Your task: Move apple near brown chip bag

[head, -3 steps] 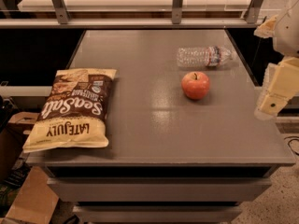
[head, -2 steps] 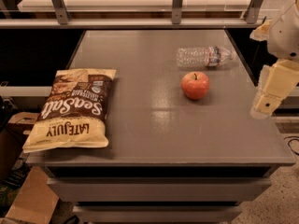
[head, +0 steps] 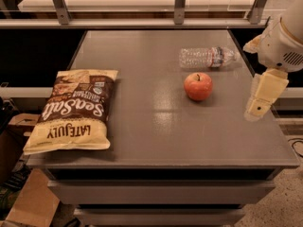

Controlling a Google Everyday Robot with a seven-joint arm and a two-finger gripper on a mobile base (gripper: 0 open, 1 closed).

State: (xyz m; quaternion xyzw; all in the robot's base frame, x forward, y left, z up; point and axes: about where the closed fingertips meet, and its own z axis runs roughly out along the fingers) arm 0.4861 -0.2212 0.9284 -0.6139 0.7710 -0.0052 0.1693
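I should next move my hand to the red-orange apple that sits in front of the water bottle and close it around the apple's sides (head: 200, 87).
The apple (head: 198, 86) is red-orange with a short dark stem and stands on the grey table (head: 156, 126), right of centre. The brown chip bag (head: 73, 110) lies flat at the table's left front, brown in the middle with cream ends and white "Sea Salt" script. My gripper (head: 259, 108) hangs from the white arm (head: 284, 44) at the right edge of the table. It is to the right of the apple, apart from it, and holds nothing I can see.
A clear crinkled plastic water bottle (head: 208, 57) lies on its side just behind the apple. A shelf with metal posts (head: 180, 4) runs along the back. Cardboard boxes (head: 28, 202) sit on the floor at lower left.
My gripper has moved a little to the left, closer to the table's right edge and the apple. The apple, bag and bottle have not moved.
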